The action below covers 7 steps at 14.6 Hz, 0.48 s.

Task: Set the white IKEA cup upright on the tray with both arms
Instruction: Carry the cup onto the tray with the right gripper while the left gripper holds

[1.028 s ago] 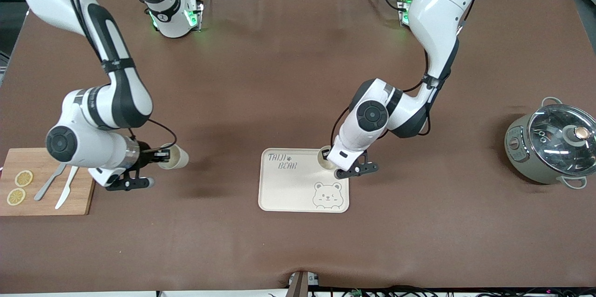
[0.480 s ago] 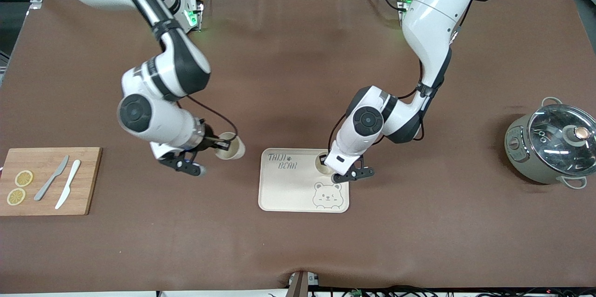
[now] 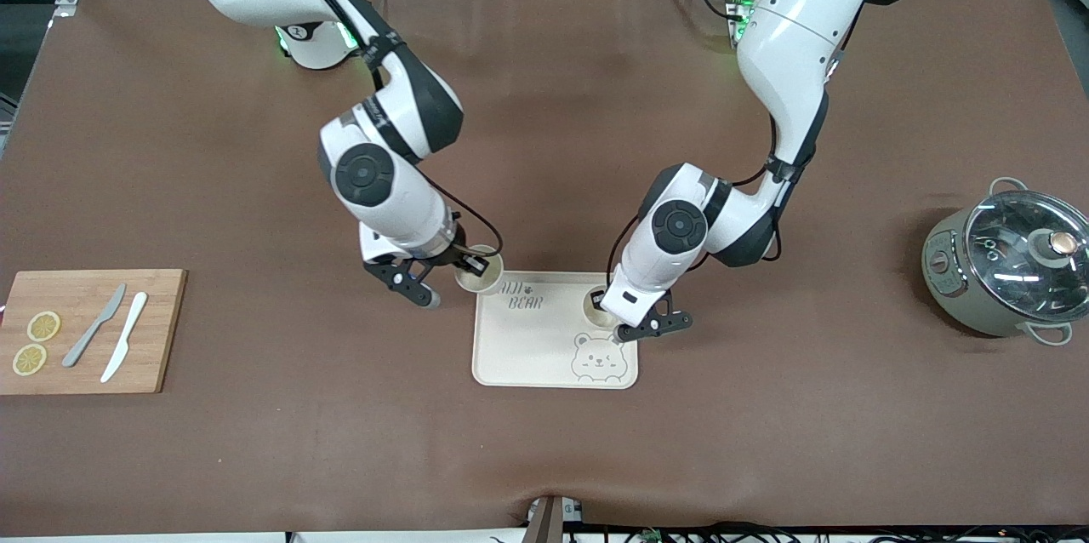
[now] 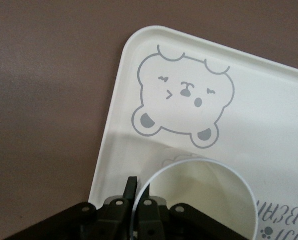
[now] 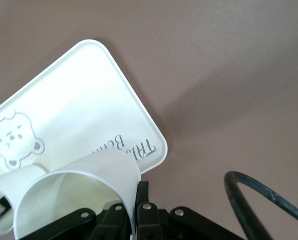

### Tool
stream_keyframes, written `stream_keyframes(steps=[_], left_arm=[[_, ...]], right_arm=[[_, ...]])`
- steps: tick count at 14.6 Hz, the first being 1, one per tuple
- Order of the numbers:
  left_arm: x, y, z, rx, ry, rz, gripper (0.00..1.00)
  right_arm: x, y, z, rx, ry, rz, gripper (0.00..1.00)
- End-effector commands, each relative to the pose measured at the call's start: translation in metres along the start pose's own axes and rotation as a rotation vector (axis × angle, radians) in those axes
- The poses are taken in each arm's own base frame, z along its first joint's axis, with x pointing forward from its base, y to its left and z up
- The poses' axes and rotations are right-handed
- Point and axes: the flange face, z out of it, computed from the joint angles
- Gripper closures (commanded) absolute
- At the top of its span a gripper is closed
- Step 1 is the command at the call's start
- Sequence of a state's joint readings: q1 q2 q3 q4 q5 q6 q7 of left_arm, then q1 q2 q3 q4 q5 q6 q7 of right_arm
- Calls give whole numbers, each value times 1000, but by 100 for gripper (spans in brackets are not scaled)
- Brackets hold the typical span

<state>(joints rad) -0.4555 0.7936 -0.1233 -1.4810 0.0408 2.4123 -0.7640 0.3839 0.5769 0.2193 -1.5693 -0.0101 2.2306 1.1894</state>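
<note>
Next, my right gripper lets go of the white cup on the bare part of the tray [image 3: 508,314] [image 5: 107,130] next to the lettering.
The cream tray [image 3: 521,349] with the bear drawing lies mid-table. My left gripper [image 3: 602,303] is shut on the rim of a white cup [image 3: 595,311], held upright over the tray beside the bear; I cannot tell whether it touches. In the left wrist view the fingers [image 4: 131,186] pinch the cup's wall [image 4: 209,197] above the tray [image 4: 269,100]. My right gripper [image 3: 464,267] is shut on a second white cup [image 3: 478,271], mouth up, over the tray's corner by the lettering. The right wrist view shows this gripper [image 5: 138,197], its cup [image 5: 83,182] and the tray [image 5: 73,100].
A wooden cutting board [image 3: 157,330] with two lemon slices [image 3: 36,342] and two knives [image 3: 109,335] lies toward the right arm's end. A grey pot with a glass lid [image 3: 1008,266] stands toward the left arm's end.
My right arm has carried its cup from beside the cutting board across to the tray's corner. My left gripper has shifted its cup slightly nearer the front camera over the tray.
</note>
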Motion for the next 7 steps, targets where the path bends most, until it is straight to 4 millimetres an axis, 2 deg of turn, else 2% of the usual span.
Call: stream_keyframes(steps=[1, 4, 6, 7], left_arm=[[2, 3, 8, 20, 32, 15, 100], [2, 3, 9, 20, 31, 15, 100], [2, 3, 9, 20, 31, 15, 100], [3, 3, 8, 18, 32, 17, 70]], right_arm=[[-16, -13, 30, 16, 61, 91, 100], [-22, -18, 47, 39, 109, 167, 100], [-30, -19, 68, 24, 97, 172, 100], [-29, -17, 76, 16, 93, 183, 100]])
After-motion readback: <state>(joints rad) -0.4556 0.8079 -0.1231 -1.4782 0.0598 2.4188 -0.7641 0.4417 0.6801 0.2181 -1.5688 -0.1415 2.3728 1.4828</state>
